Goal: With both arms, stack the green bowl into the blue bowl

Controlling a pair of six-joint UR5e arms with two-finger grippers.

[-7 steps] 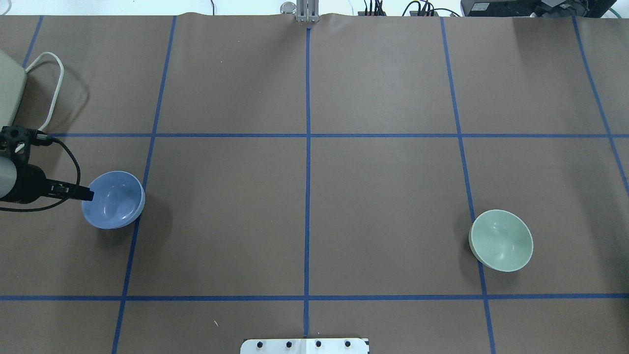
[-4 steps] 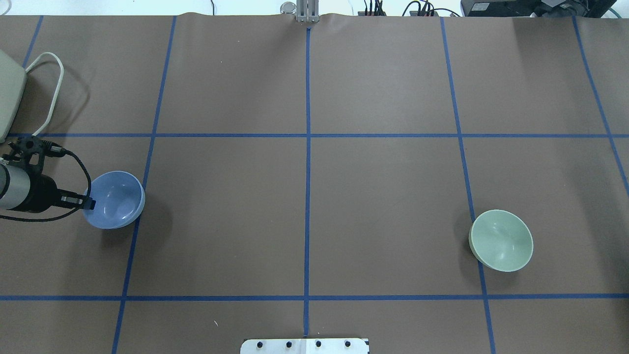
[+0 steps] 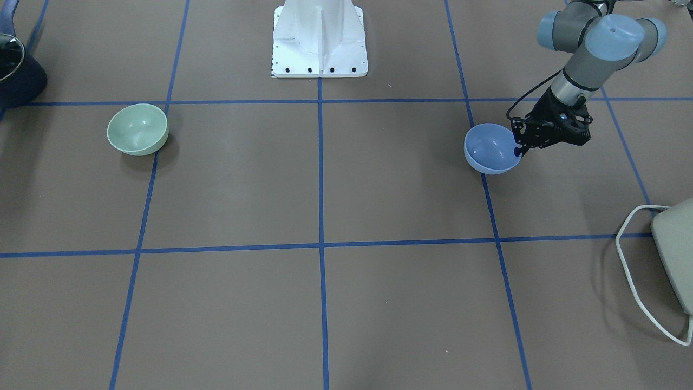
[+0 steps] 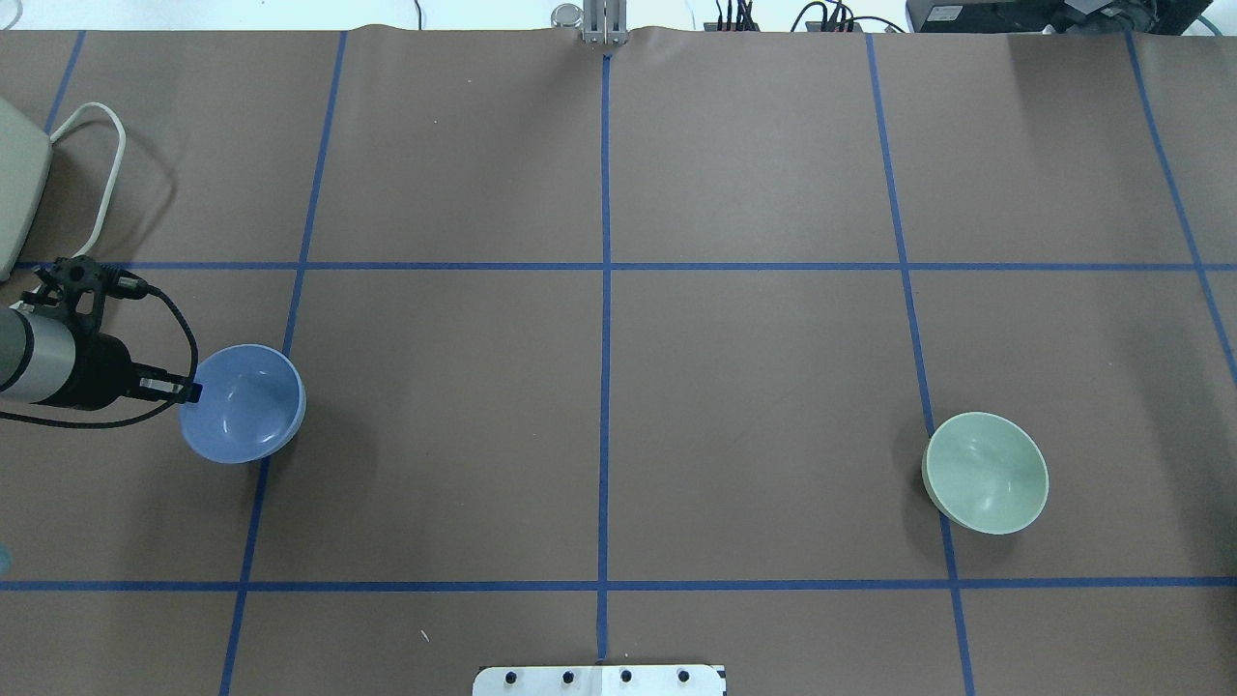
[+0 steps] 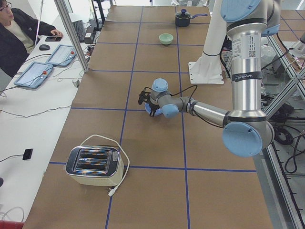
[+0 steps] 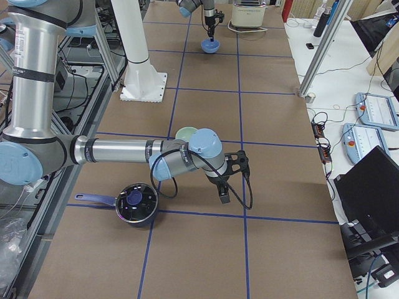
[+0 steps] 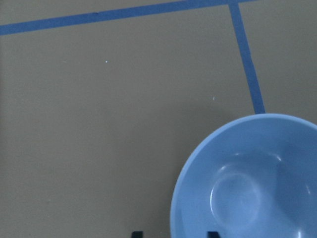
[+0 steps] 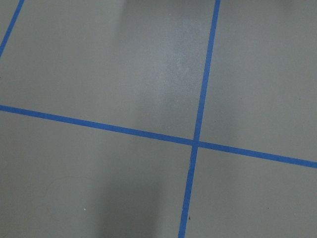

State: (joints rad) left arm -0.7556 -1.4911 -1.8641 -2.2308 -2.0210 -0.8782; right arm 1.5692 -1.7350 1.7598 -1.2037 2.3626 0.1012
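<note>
My left gripper is closed on the rim of the blue bowl and will next carry it, then release it on the middle blue tape line (image 3: 315, 158) in front of the white pedestal.
The blue bowl (image 4: 246, 406) is at the table's left, and my left gripper (image 4: 190, 391) is closed on its left rim. One finger is inside the bowl and one outside. The bowl is upright, held just above the table in the front-facing view (image 3: 489, 149). The left wrist view shows the bowl (image 7: 247, 183) at lower right with the fingertips (image 7: 136, 233) at the bottom edge. The green bowl (image 4: 986, 472) stands upright on the right side, alone. My right gripper (image 6: 223, 194) shows only in the exterior right view, hanging over bare table near the green bowl (image 6: 185, 132); I cannot tell whether it is open or shut.
A toaster (image 5: 93, 165) with a white cord stands at the far left end, beyond the left arm. A dark pot (image 6: 136, 202) sits near the right end. The white pedestal (image 3: 319, 38) stands at the robot's side, mid-table. Blue tape lines grid the brown table.
My left gripper has reached the blue bowl's rim and has closed on it; the bowl has just been lifted off the table. The green bowl has not moved.
</note>
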